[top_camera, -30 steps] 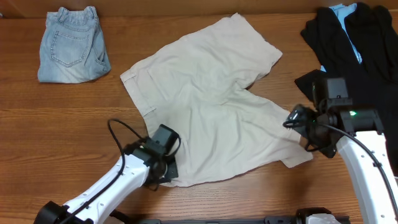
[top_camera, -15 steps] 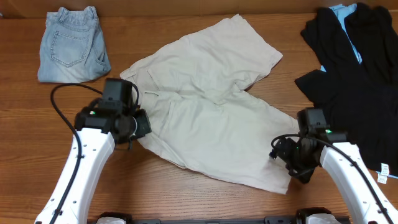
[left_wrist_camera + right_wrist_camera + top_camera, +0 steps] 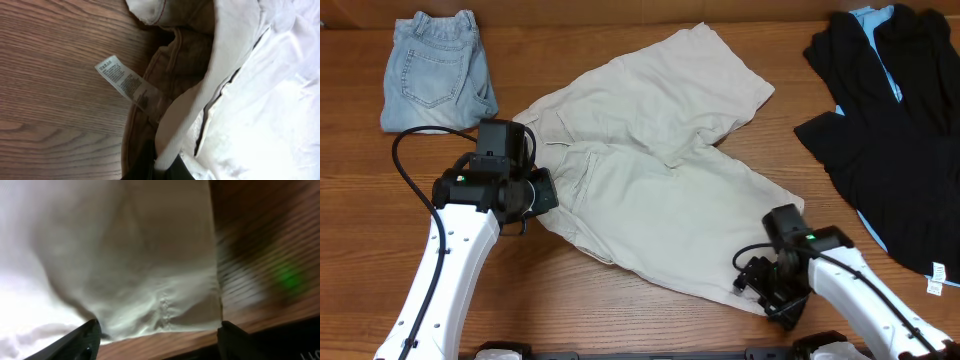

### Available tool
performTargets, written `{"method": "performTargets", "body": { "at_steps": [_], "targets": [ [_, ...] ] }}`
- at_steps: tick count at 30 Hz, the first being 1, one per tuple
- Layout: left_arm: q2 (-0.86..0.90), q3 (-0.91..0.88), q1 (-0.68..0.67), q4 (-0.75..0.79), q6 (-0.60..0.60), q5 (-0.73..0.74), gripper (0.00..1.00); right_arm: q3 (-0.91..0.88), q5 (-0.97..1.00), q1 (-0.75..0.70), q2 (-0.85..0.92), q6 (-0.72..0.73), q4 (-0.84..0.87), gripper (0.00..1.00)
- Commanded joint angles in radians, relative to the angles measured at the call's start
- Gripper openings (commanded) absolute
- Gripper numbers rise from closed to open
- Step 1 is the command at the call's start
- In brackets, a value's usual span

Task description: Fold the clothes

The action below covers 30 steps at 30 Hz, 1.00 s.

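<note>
My left gripper is going to let go of the waistband edge, which will come to lie nearer my base than its fingers are now.
The pale beige shorts (image 3: 660,190) lie spread across the middle of the table, waistband to the left, one leg toward the back and one toward the front right. My left gripper (image 3: 542,192) is shut on the waistband edge; in the left wrist view (image 3: 160,167) the band sits pinched between the jaws, with the shorts' white tag (image 3: 120,77) beside it. My right gripper (image 3: 752,282) is open at the hem of the front leg. In the right wrist view (image 3: 157,340) its fingers stand wide apart with the hem (image 3: 165,305) between them, not gripped.
Folded light-blue denim shorts (image 3: 435,70) lie at the back left. Black garments with light-blue trim (image 3: 900,110) cover the right side. The table's front edge (image 3: 650,345) is close to my right gripper.
My left gripper lifted the waistband's front end up and toward the back left and still holds it. My right gripper moved down-left along the front leg's hem. The shorts' left part has bunched.
</note>
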Motion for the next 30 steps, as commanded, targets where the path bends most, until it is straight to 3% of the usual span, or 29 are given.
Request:
{"method": "performTargets", "body": {
  "at_steps": [1,9,11,12,14,16,19,21,25,26,30],
  "targets": [
    [-0.003,0.026,0.006,0.006,0.018,-0.030,0.04,-0.028,0.041,0.088,-0.007,0.155,0.029,0.78],
    [-0.003,0.026,0.006,0.007,0.018,-0.030,0.06,-0.032,0.198,0.130,-0.007,0.324,0.055,0.78],
    [-0.003,0.026,0.006,0.008,0.018,-0.030,0.06,-0.032,0.201,0.130,-0.007,0.323,0.069,0.72],
    [-0.003,0.026,0.006,0.007,0.018,-0.029,0.06,-0.032,0.201,0.130,-0.007,0.323,0.072,0.64],
    [-0.003,0.026,0.006,-0.002,0.018,-0.027,0.12,-0.032,0.200,0.130,-0.007,0.323,0.072,0.18],
    [-0.003,0.026,0.006,-0.018,0.018,-0.026,0.21,-0.031,0.187,0.130,-0.007,0.323,0.073,0.04],
    [-0.003,0.026,0.006,-0.033,0.014,-0.026,0.15,-0.002,0.165,0.129,-0.008,0.304,0.068,0.04],
    [-0.004,0.031,0.006,-0.040,0.014,-0.010,0.04,0.056,0.164,0.124,-0.010,0.259,0.050,0.04],
    [-0.005,0.121,0.006,-0.117,0.014,0.035,0.04,0.242,0.222,0.072,-0.023,0.154,-0.043,0.04],
    [-0.005,0.220,0.006,-0.209,0.025,0.035,0.04,0.397,0.258,0.003,-0.035,0.048,-0.095,0.04],
    [-0.005,0.297,0.005,-0.314,0.060,0.114,0.04,0.578,0.256,-0.101,-0.036,-0.088,-0.097,0.04]
  ]
}}
